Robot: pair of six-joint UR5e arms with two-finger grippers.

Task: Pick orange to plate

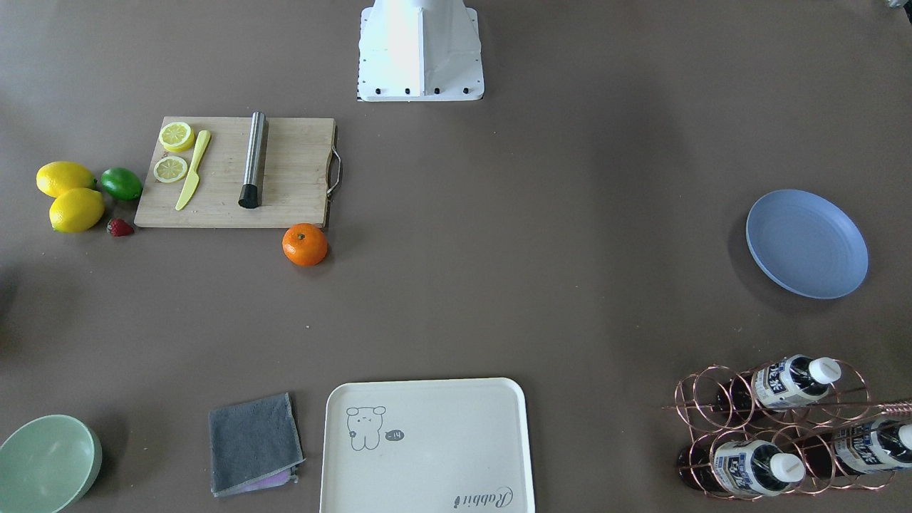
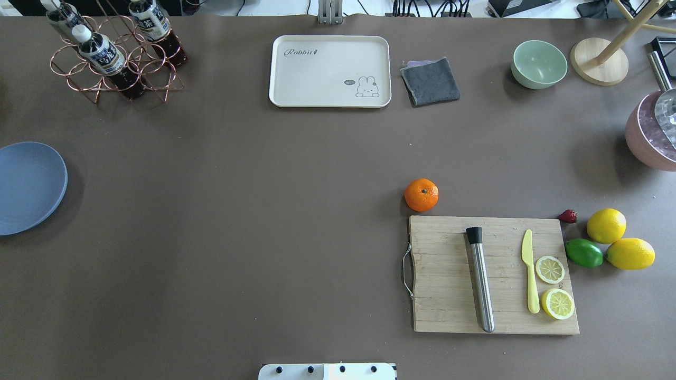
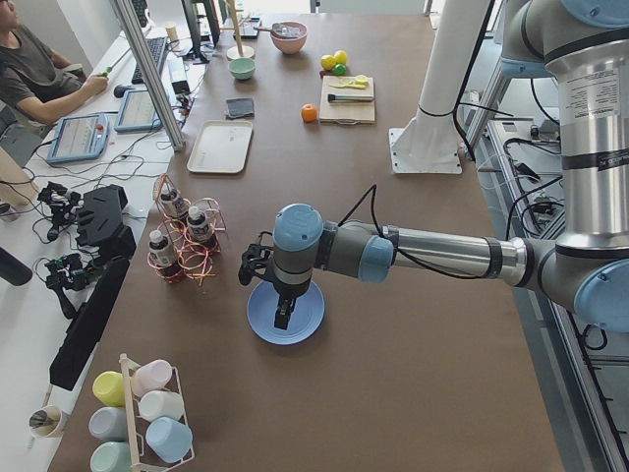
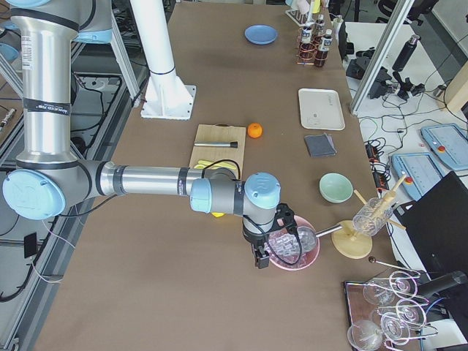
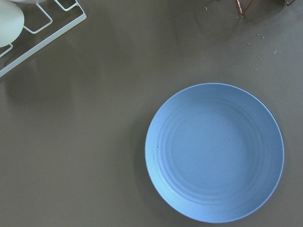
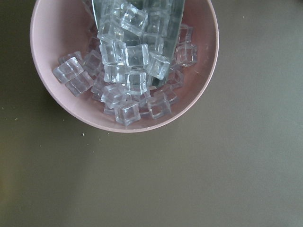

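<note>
Next, the robot's left gripper needs to move to the light-blue plate and close on the plate's rim (image 1: 864, 239) (image 5: 146, 161), on the side farthest from the orange.
The orange (image 1: 305, 244) (image 2: 421, 195) lies on the brown table, just off the corner of the wooden cutting board (image 2: 494, 274). It is untouched, with its stem dimple up. The light-blue plate (image 1: 806, 243) (image 2: 29, 187) (image 5: 214, 152) sits bare at the table's left end. My left gripper (image 3: 283, 317) hangs over the plate, far from the orange. It shows only in the side view, so I cannot tell its state. My right gripper (image 4: 259, 257) hangs beside a pink bowl of ice cubes (image 6: 124, 66), and I cannot tell its state either.
A steel muddler (image 2: 480, 278), a yellow knife (image 2: 529, 277) and lemon slices lie on the board. Two lemons (image 2: 606, 225), a lime (image 2: 583, 253) and a strawberry (image 2: 568, 216) lie to its right. A cream tray (image 2: 330, 71), grey cloth (image 2: 430, 81), green bowl (image 2: 538, 64) and bottle rack (image 2: 113, 53) line the far edge.
</note>
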